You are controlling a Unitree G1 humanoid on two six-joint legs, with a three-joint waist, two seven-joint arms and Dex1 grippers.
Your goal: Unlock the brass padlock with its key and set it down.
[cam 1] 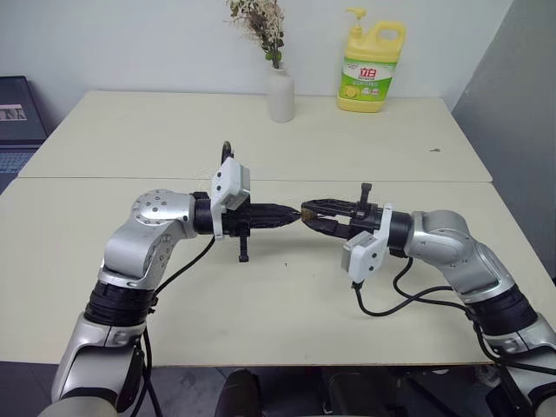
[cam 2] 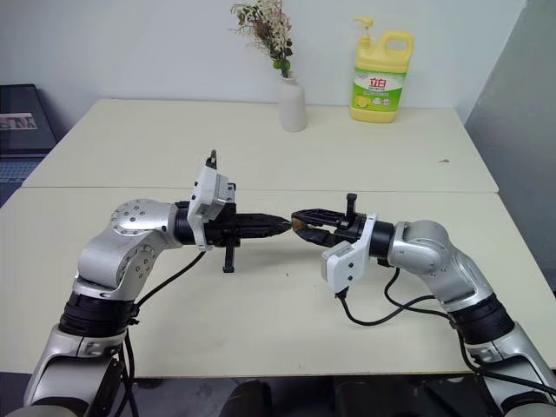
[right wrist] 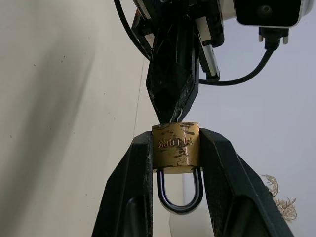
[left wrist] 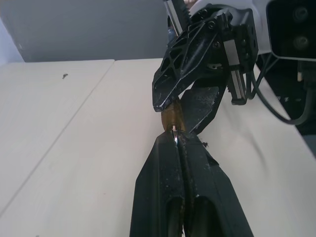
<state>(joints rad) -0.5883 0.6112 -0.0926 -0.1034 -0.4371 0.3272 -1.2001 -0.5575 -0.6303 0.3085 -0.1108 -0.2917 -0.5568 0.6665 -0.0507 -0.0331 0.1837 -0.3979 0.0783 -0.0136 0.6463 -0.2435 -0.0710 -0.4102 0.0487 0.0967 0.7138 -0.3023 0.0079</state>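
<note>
I need to leave the key with my left gripper and take the padlock's body (right wrist: 176, 144), because the shackle sits within my right gripper, and this frees my right gripper for the shackle.
The small brass padlock (right wrist: 175, 148) hangs in the air above the table, squeezed between the two fingers of my right gripper (cam 1: 307, 214), which is shut on its body. Its silvery shackle (right wrist: 180, 195) points back toward the right wrist, with both legs in the body. My left gripper (left wrist: 177, 139) comes in level from the opposite side, tip to tip with the right one. Its fingers are pressed together on a sliver of silvery metal, the key (left wrist: 174, 129), which meets the padlock's (left wrist: 170, 117) keyhole end.
A white vase (cam 1: 280, 94) of dried flowers and a yellow detergent bottle (cam 1: 371, 69) stand at the back of the cream table (cam 1: 261, 295). A dark laptop (cam 1: 17, 122) sits off the far left. A seam runs across the tabletop behind the grippers.
</note>
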